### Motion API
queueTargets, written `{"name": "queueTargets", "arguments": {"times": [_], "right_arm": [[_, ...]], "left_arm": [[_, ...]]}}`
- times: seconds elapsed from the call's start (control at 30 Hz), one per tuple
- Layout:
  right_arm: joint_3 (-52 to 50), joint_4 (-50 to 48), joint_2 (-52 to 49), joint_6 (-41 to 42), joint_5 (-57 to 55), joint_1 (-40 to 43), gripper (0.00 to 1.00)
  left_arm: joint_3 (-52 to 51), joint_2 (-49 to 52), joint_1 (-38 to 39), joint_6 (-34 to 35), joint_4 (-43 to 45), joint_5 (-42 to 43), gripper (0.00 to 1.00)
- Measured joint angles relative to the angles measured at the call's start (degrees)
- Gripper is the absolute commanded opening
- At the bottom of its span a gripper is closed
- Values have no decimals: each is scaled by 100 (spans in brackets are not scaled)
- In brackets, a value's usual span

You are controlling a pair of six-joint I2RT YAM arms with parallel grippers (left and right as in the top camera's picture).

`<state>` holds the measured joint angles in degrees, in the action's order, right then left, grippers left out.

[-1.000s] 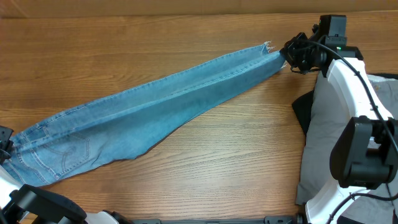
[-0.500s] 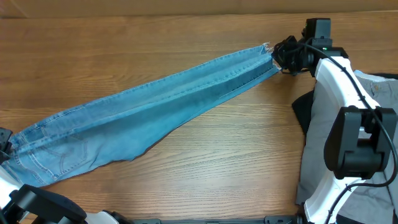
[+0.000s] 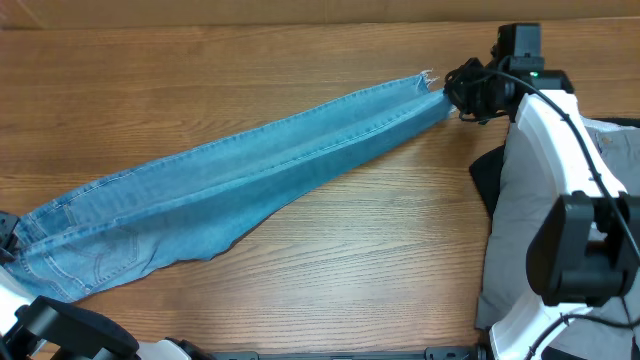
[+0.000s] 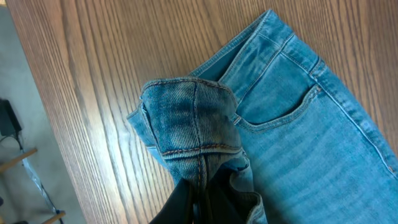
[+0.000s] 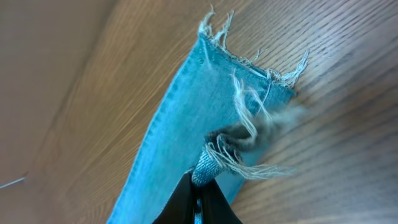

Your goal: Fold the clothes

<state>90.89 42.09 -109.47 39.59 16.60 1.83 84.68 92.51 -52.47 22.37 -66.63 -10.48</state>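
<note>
The robot's right gripper should release the frayed hem end, now held taut above the table, on the frayed edge of the jeans leg [image 3: 431, 102] [image 5: 249, 85] lying underneath.
The light-blue jeans [image 3: 260, 165] lie stretched in a long diagonal strip across the wooden table, waist at the lower left, frayed ankle hems at the upper right. My right gripper [image 3: 455, 93] is shut on the frayed hem end [image 5: 249, 106], pinching a bunch of denim [image 5: 205, 167]. My left gripper [image 3: 8, 240] sits at the table's left edge, shut on a fold of the waistband [image 4: 189, 124]; a front pocket [image 4: 280, 106] shows beside it. Both ends are held taut.
Grey trousers [image 3: 520, 215] and a black cloth [image 3: 485, 180] lie at the right edge under my right arm. The table's left edge [image 4: 37, 93] drops off beside the waistband. Bare wood spans front and back of the jeans.
My right gripper swung slightly left and then back right with the hem. The jeans stayed stretched; the waist end shifted a little at the lower left.
</note>
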Motion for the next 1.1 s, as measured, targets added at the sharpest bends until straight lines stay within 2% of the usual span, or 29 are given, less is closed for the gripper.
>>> {"name": "queueTargets", "arguments": {"times": [0.2, 0.37, 0.53, 0.87, 1.1], "right_arm": [[63, 400, 94, -26, -120, 0, 4], [61, 363, 94, -22, -225, -33, 4], [61, 111, 24, 28, -332, -136, 4], [61, -632, -789, 426, -422, -337, 4], [61, -588, -866, 533, -439, -372, 4]], "left_arm": [[2, 212, 0, 0, -72, -76, 5], [2, 358, 0, 0, -87, -94, 6], [2, 372, -2, 0, -87, -98, 6], [2, 374, 0, 48, -15, -92, 9], [2, 374, 0, 129, 46, -87, 9]]}}
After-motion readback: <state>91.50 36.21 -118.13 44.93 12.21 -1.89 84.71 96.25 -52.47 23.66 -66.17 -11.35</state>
